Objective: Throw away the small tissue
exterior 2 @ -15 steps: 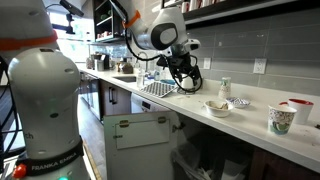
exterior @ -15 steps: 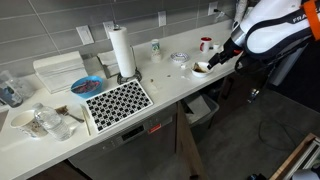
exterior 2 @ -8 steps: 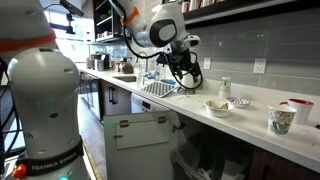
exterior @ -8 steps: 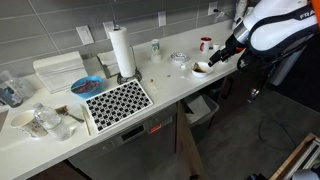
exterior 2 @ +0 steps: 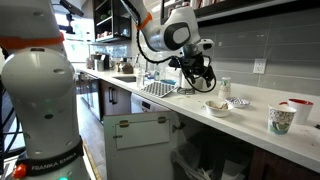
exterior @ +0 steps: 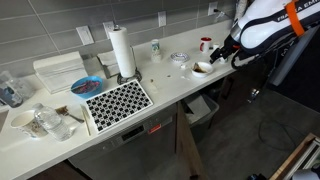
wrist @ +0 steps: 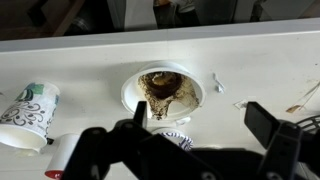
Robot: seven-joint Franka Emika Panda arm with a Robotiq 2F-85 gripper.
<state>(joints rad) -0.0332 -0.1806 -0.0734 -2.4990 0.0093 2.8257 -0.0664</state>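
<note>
Next, I close my gripper on the lower end of the small tissue (exterior: 186,75) (wrist: 222,91) beside the white bowl, on the side that faces away from the paper cup.
My gripper (wrist: 203,120) is open and empty, hovering over the white counter. It shows in both exterior views (exterior: 222,56) (exterior 2: 205,80). Below it in the wrist view is a white bowl (wrist: 160,90) smeared with brown residue, also seen in both exterior views (exterior: 202,67) (exterior 2: 216,107). Two small scraps lie on the counter beside the bowl, a thin, stiff white one with a brown end close to its rim (wrist: 215,85) and one further out between my fingers (wrist: 243,104). The scraps show as small white bits beside the bowl in exterior view 1.
A paper cup (wrist: 25,105) lies left of the bowl and a patterned dish (wrist: 178,139) sits near my wrist. A red mug (exterior: 205,44), paper towel roll (exterior: 121,50) and black-and-white mat (exterior: 117,100) stand on the counter. A bin (exterior: 203,108) sits under it.
My arm has moved along the counter toward the smeared bowl. The gripper stays open and nothing on the counter has moved.
</note>
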